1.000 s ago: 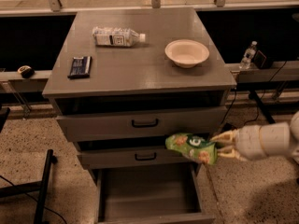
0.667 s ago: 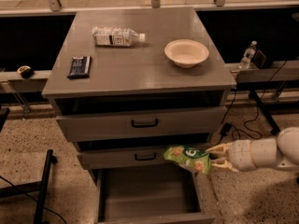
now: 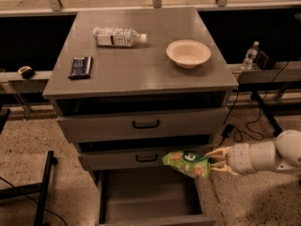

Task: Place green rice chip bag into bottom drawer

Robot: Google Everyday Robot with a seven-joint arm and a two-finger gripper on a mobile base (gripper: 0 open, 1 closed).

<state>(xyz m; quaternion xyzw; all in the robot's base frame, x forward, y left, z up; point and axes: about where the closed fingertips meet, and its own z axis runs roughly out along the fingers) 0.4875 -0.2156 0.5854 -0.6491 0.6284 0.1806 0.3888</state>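
Observation:
Next, my gripper lets go of the green rice chip bag inside the open bottom drawer (image 3: 164, 212), close to its front edge.
The green rice chip bag (image 3: 186, 163) hangs above the right rear part of the open bottom drawer (image 3: 150, 215), in front of the middle drawer's right end. My gripper (image 3: 211, 160) comes in from the right on a white arm and is shut on the bag's right end, holding it roughly level. The bottom drawer is pulled out and its grey inside shows nothing in it.
On the cabinet top lie a clear plastic bottle (image 3: 117, 36), a dark flat bar wrapper (image 3: 80, 67) and a white bowl (image 3: 188, 53). The two upper drawers (image 3: 146, 124) are nearly closed. A black stand leg (image 3: 42, 192) is at the left; cables and a small bottle (image 3: 249, 55) are at the right.
My gripper and the bag have moved down and slightly left, from level with the middle drawer's top toward the open bottom drawer. Nothing else moved.

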